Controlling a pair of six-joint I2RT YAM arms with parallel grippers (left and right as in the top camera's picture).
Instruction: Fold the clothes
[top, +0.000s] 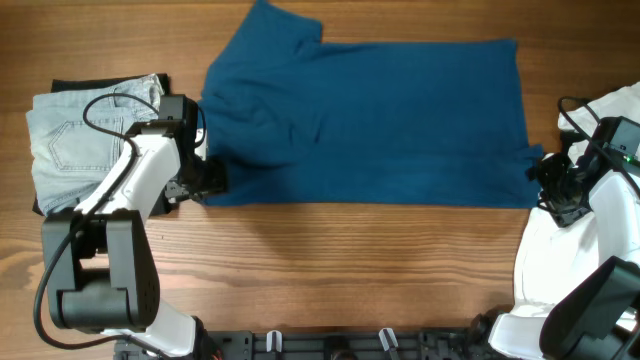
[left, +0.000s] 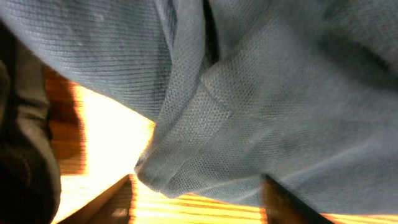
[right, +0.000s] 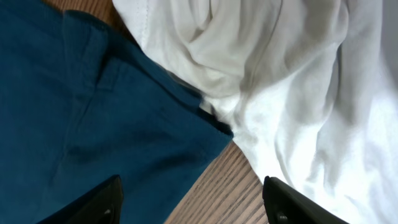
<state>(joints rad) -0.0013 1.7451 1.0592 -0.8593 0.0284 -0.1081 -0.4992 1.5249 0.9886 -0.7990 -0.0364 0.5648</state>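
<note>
I can see creases beside the dark blue shirt's near corner, so I need to take that corner (left: 155, 176) with my left gripper and pull the shirt's hem out flat before folding.
The dark blue shirt (top: 380, 120) lies spread flat across the middle of the table, one sleeve sticking out at the top left. My left gripper (top: 207, 178) is open at the shirt's lower left corner; the left wrist view shows a folded blue edge (left: 186, 155) just ahead of the open fingers (left: 196, 202). My right gripper (top: 543, 172) is open at the shirt's lower right corner (right: 211, 134), fingers (right: 193, 202) spread over bare wood between blue cloth and white cloth. Neither holds anything.
Folded pale denim (top: 75, 135) lies on a black garment (top: 60, 87) at the left edge. A crumpled white garment (top: 620, 105) lies at the right edge, also in the right wrist view (right: 298, 81). Bare wood runs along the front.
</note>
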